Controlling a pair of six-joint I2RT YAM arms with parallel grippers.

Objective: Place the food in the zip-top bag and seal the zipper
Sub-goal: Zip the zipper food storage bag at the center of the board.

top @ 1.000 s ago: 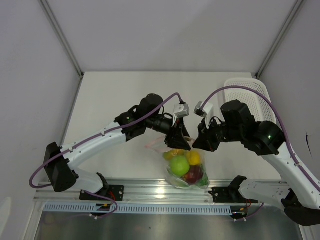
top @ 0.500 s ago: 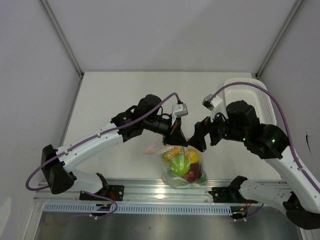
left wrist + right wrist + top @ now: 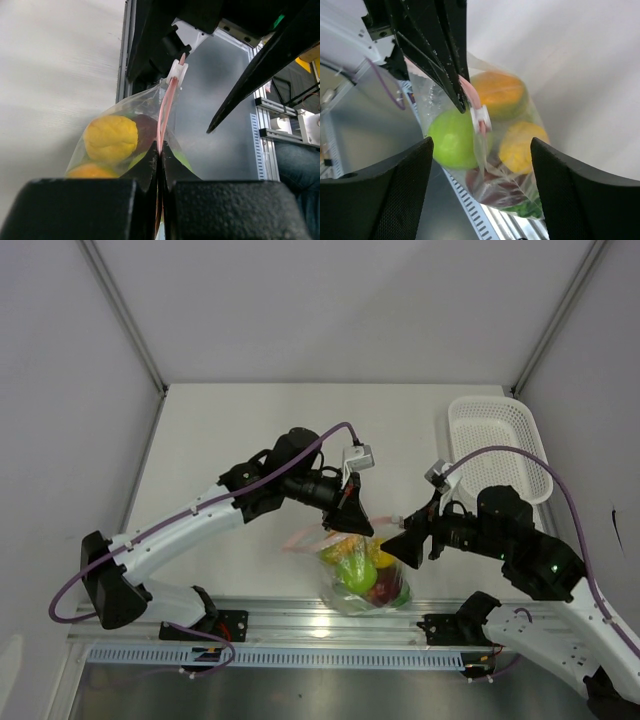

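Note:
My left gripper is pinching the pink zipper short of the white slider, so my right gripper needs to hold the zipper's tip while my left gripper takes the slider (image 3: 177, 72).
The zip-top bag (image 3: 362, 578) hangs at the near table edge, holding the food: a green apple (image 3: 452, 137), an orange fruit (image 3: 500, 92), a yellow fruit (image 3: 522, 145) and a dark red fruit (image 3: 507, 192). My left gripper (image 3: 160, 160) is shut on the pink zipper (image 3: 167, 107), pinching the strip from above. The white slider (image 3: 481, 120) sits at the strip's end. My right gripper (image 3: 481, 145) stands open at the right end of the bag's top, its fingers on either side of it and not closed on it.
A white mesh basket (image 3: 497, 445) stands at the back right of the table. The metal rail (image 3: 300, 618) at the near edge runs directly under the hanging bag. The two arms face each other over the bag.
The left gripper closed on the zipper strip. The right gripper opened, let go of the bag's top and drew back to the right and toward the near edge.

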